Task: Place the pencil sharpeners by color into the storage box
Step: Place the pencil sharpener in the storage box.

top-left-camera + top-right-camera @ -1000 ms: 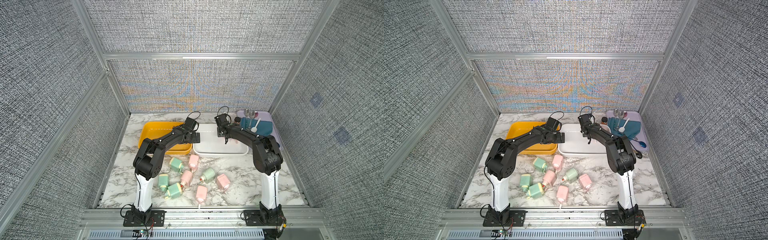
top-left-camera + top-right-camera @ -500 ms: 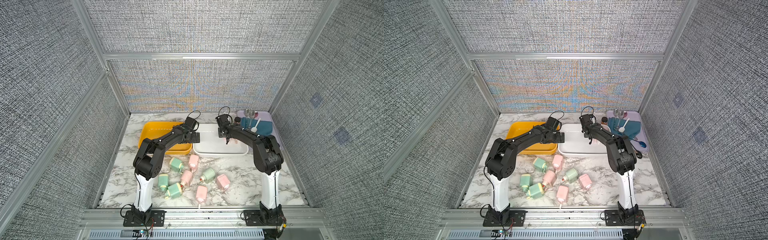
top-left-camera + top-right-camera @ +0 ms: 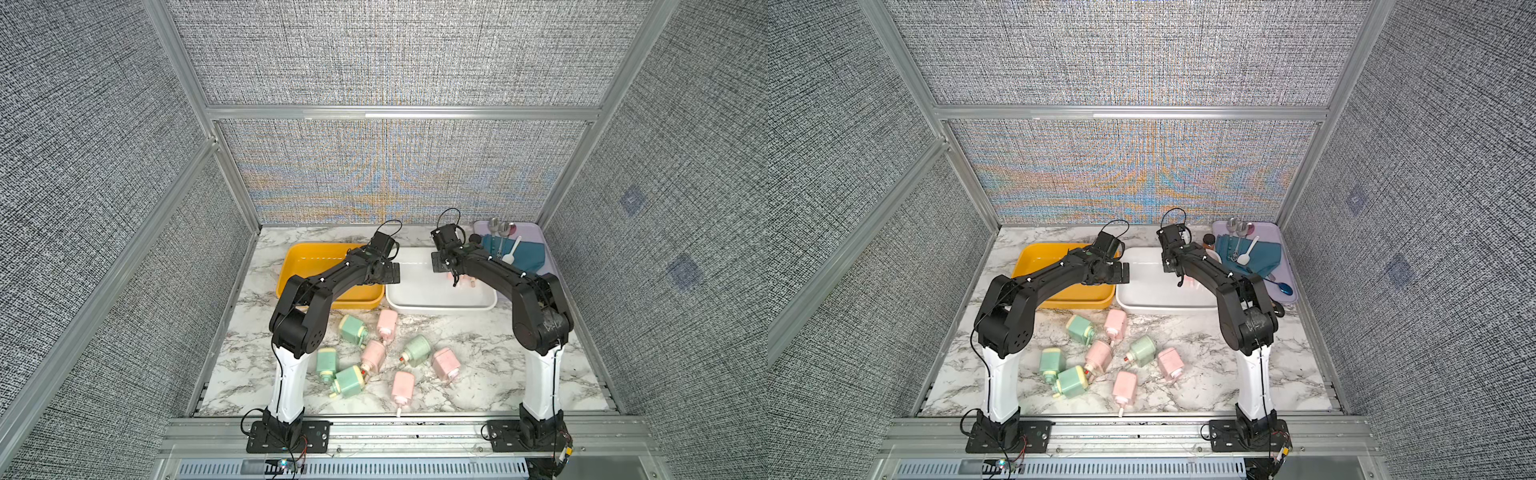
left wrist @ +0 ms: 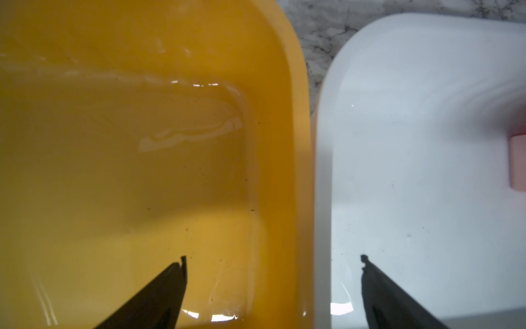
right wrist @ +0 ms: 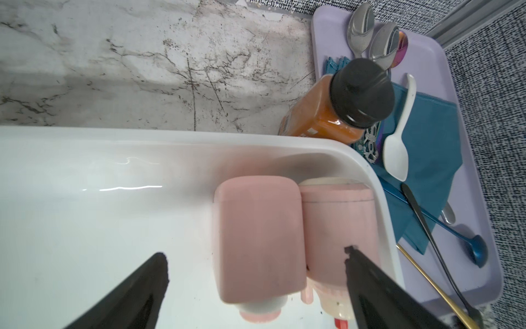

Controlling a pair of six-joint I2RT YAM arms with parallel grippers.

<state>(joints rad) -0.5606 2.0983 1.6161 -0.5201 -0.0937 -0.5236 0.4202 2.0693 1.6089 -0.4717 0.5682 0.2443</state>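
I should close my left gripper on the body of the pink sharpener (image 3: 387,322), which lies just in front of the spot where the yellow box and white box meet.
Several pencil sharpeners lie loose on the marble in front of the bins, pink ones (image 3: 402,385) and mint green ones (image 3: 352,328) mixed. Two pink sharpeners (image 5: 257,242) (image 5: 338,228) lie side by side in a corner of the white storage box (image 5: 85,159). My right gripper (image 5: 254,252) hangs open just above them, its fingers apart from both. My left gripper (image 4: 273,259) is open and empty over the touching rims of the yellow box (image 4: 296,142) and the white box (image 4: 324,171). The yellow box holds nothing that I can see.
A lilac tray (image 3: 536,232) at the back right carries spoons, a blue cloth (image 5: 432,142) and other cutlery. A spice jar (image 5: 321,114) with a dark lid stands between that tray and the white box. Grey mesh walls and aluminium rails enclose the table.
My right gripper has gone from shut to wide open over the white box, letting go of a pink sharpener that now lies beside the other one. The left arm has not moved.
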